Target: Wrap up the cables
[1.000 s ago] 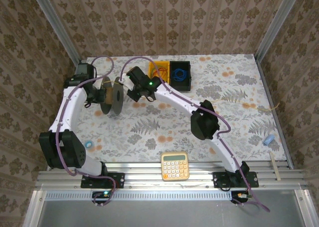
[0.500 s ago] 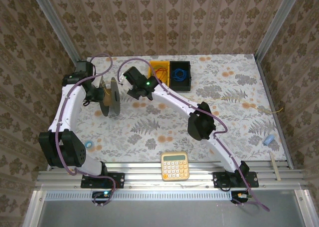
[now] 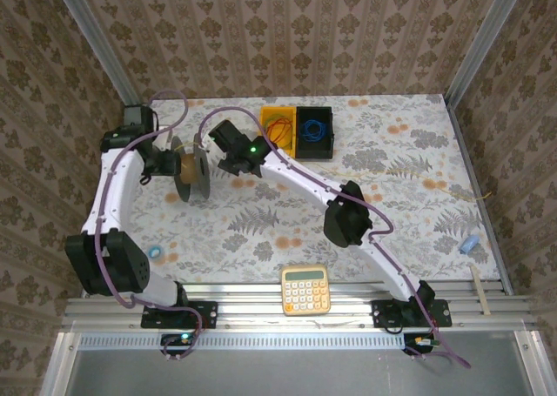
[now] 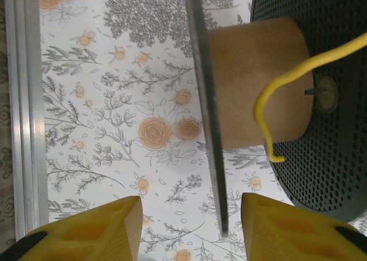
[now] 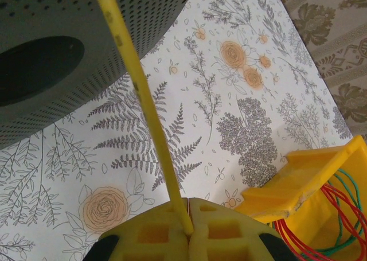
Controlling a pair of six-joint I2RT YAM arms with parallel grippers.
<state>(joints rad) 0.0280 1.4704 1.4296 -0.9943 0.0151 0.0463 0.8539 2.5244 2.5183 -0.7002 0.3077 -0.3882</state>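
Observation:
The yellow cable's loose end dangles over the cardboard core, so the robot's left gripper will pinch that end against the spool's thin edge (image 4: 218, 180) before it lifts the spool.
The yellow cable (image 5: 143, 100) rises taut from my right gripper (image 5: 189, 215), which is shut on it, up over the spool's perforated flange (image 5: 86, 20). In the left wrist view the cable's free end (image 4: 266, 115) curls loosely across the cardboard core (image 4: 246, 77), between the thin flange (image 4: 206, 129) and the perforated flange (image 4: 327, 135). My left gripper (image 4: 192, 221) is open. The thin flange's edge stands between its fingers, touching neither. From above, the spool (image 3: 190, 168) sits at the back left, with the left gripper (image 3: 163, 163) on its left and the right gripper (image 3: 228, 151) on its right.
A yellow bin with a red-orange coil (image 3: 280, 126) and a black bin with a blue coil (image 3: 314, 130) stand just right of the right gripper. A calculator (image 3: 305, 289) lies at the near edge. An aluminium rail (image 4: 23, 112) borders the table's left side.
My left gripper has opened and let go of the spool's thin flange. The spool and both grippers have shifted a little to the left and back, the right one still holding the cable.

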